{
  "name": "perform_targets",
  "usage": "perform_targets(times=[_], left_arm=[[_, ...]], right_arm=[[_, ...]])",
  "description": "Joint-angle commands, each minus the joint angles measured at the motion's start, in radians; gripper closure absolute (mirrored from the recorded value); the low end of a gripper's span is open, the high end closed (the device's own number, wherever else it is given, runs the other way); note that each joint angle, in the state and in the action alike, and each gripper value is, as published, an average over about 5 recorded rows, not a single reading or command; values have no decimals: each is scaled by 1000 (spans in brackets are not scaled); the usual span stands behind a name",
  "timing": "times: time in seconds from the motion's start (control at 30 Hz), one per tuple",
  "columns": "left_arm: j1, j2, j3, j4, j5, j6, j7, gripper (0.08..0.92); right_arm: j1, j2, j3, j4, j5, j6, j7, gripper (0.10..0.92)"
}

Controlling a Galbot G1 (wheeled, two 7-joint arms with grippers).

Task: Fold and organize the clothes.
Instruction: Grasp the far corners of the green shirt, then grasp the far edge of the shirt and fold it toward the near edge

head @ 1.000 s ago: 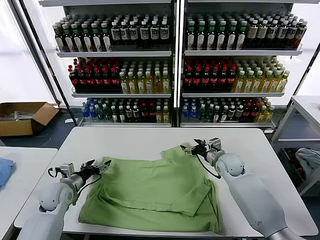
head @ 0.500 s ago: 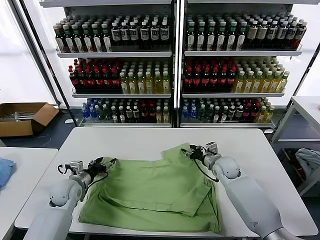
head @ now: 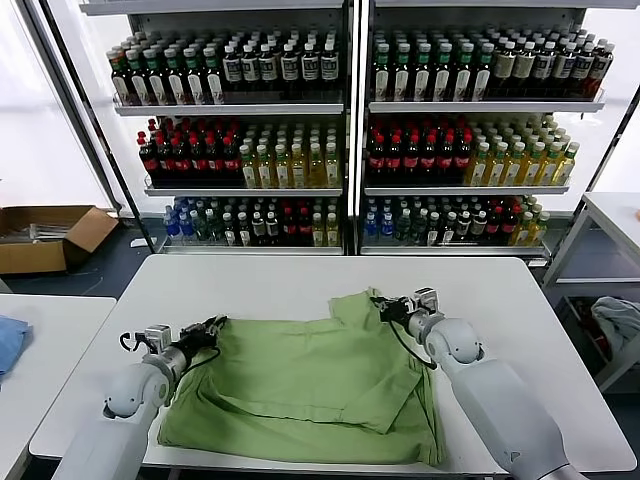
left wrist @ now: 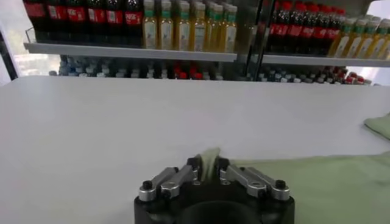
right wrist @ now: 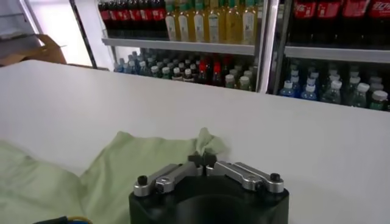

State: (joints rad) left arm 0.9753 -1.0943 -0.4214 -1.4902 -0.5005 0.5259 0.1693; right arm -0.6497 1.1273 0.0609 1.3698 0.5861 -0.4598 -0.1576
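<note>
My left gripper is to release the shirt's far corner at the shirt's side edge [head: 183,378], and I should place it a bit behind the shirt's near corner.
The light green polo shirt [head: 300,380] lies partly folded on the white table [head: 270,285], its collar and chest print hidden. My left gripper [head: 215,325] is shut on the shirt's far left corner; the left wrist view shows green cloth [left wrist: 209,164] pinched between the fingers [left wrist: 194,163]. My right gripper [head: 384,307] is shut on the far right corner, low over the table; the right wrist view shows a peak of cloth [right wrist: 204,143] held at the fingertips [right wrist: 196,159]. The shirt [right wrist: 122,164] spreads out beside that gripper.
Shelves of bottles [head: 340,130] stand behind the table. A cardboard box [head: 45,235] sits on the floor at the left. A blue cloth [head: 8,340] lies on a side table at the left, a pale grey-blue cloth [head: 618,320] at the right.
Both grippers have moved, closing on the shirt's far corners; the left went right and lower, the right slightly nearer to me.
</note>
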Motion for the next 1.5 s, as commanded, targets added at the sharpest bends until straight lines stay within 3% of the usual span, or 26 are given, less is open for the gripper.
perform_targets(times=[0.03,0.13,0.5,0.87,1.2,1.5], left_arm=[[16,20,-17,-70,-1,-14,-13,871],[37,28,-36,-122,-12,-20,-25,905],[178,44,-146,-357,-78,-31,-62,907],[463,30,-274,-570,-57,31,-93,907],[653,-35,-312,-640,44,37,-58,907],[696,-53,-330,-648,101,41,-34,907]], right_arm=[[-51,-22,45,166,64,3,26,919],[-86,-37,71,233,79,0,38,919],[-323,-98,209,497,99,-9,64,919],[-720,-94,415,768,33,2,73,919],[-1046,-14,505,887,-117,78,66,919],[-1095,22,511,863,-140,134,69,892]])
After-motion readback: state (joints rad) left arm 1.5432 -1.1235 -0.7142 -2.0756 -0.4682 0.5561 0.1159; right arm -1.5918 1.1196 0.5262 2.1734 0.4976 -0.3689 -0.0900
